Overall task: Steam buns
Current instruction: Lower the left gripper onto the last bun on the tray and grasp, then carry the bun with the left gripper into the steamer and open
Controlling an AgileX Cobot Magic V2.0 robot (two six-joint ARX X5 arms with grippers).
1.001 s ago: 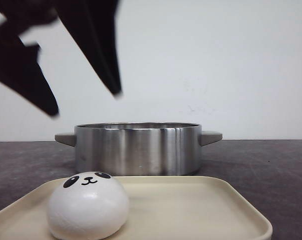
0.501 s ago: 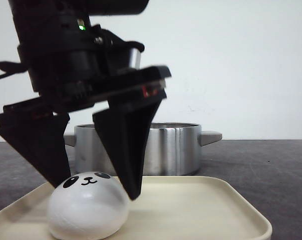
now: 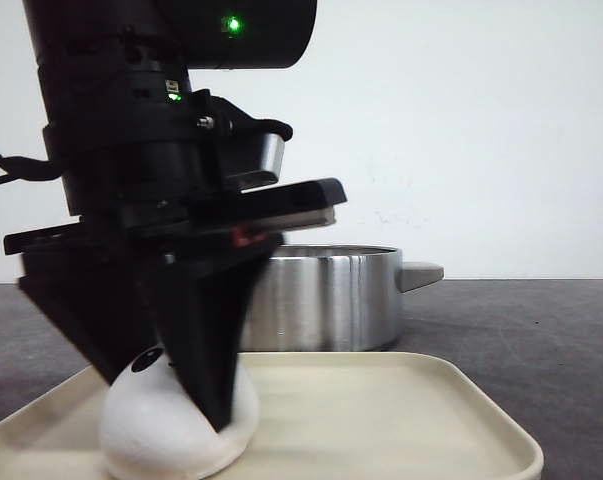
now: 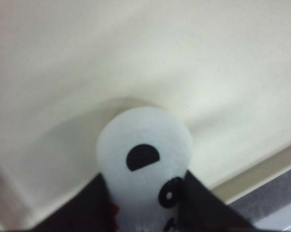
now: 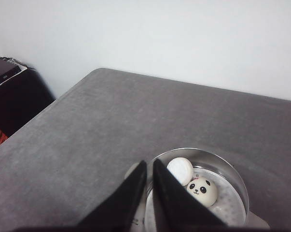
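Observation:
I should release the panda-faced bun from my left gripper inside the steel pot [image 3: 219,250], which sits behind the cream tray.
One white panda-faced bun [image 3: 141,435] sits at the left of the cream tray [image 3: 381,400], close to the front camera. My left gripper [image 3: 166,400] has come down over it. Its black fingers [image 3: 206,340] are shut on the bun's sides and press it narrower. The left wrist view shows the squeezed bun [image 4: 144,145] between the fingers [image 4: 203,205] on the tray [image 4: 135,58]. My right gripper [image 5: 150,166] is shut and empty, high above the steel pot [image 5: 232,169]. The pot holds two buns: one face-up [image 5: 201,190] and one turned away [image 5: 180,170].
The steel pot [image 3: 331,300] with side handles stands just behind the tray on the dark grey table [image 3: 541,340]. A white wall lies behind. In the right wrist view, a black object [image 5: 5,72] sits beyond the table's far corner.
My left gripper came down from the upper left onto the bun on the tray and its fingers closed on the bun, which now looks squeezed.

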